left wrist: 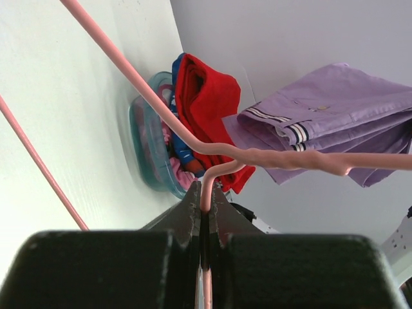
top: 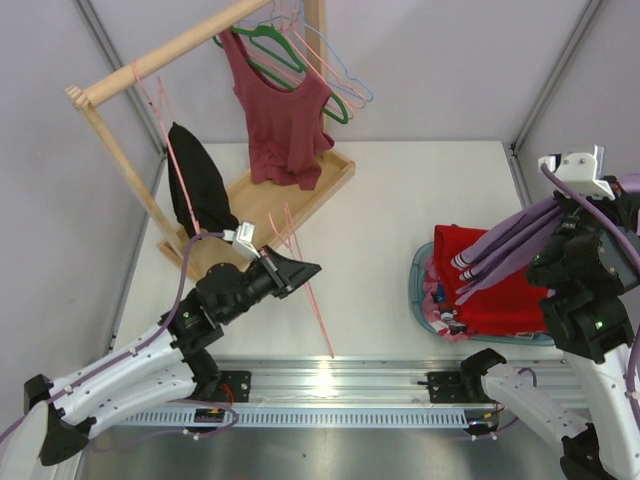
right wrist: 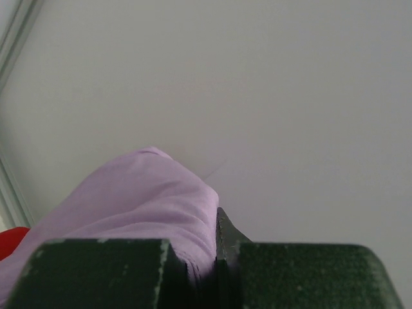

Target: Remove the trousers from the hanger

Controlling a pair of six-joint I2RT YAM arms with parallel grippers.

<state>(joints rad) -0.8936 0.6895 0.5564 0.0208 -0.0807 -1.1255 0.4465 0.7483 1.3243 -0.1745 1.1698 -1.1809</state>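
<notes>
My right gripper is going to release the lilac shirt, now raised over the basket, on top of the red clothing in the teal basket [top: 502, 278].
My left gripper [top: 306, 270] is shut on the thin pale pink hanger [top: 320, 320] and holds it bare above the table's left middle. In the left wrist view the jaws [left wrist: 206, 196] pinch the hanger's wire [left wrist: 270, 156] near its bent neck. My right gripper [top: 556, 222] is shut on the lilac shirt [top: 505, 248] and holds it raised over the basket at the right, well apart from the hanger. In the right wrist view the lilac fabric [right wrist: 135, 199] bulges out from between the shut jaws [right wrist: 214, 254]. The shirt also shows in the left wrist view [left wrist: 328, 116].
A teal basket [top: 418, 290] holding red clothing [top: 500, 300] sits on the table at the right, under the shirt. A wooden rack [top: 290, 200] at the back left carries a maroon top [top: 280, 120], green and light blue hangers and a black garment [top: 200, 180].
</notes>
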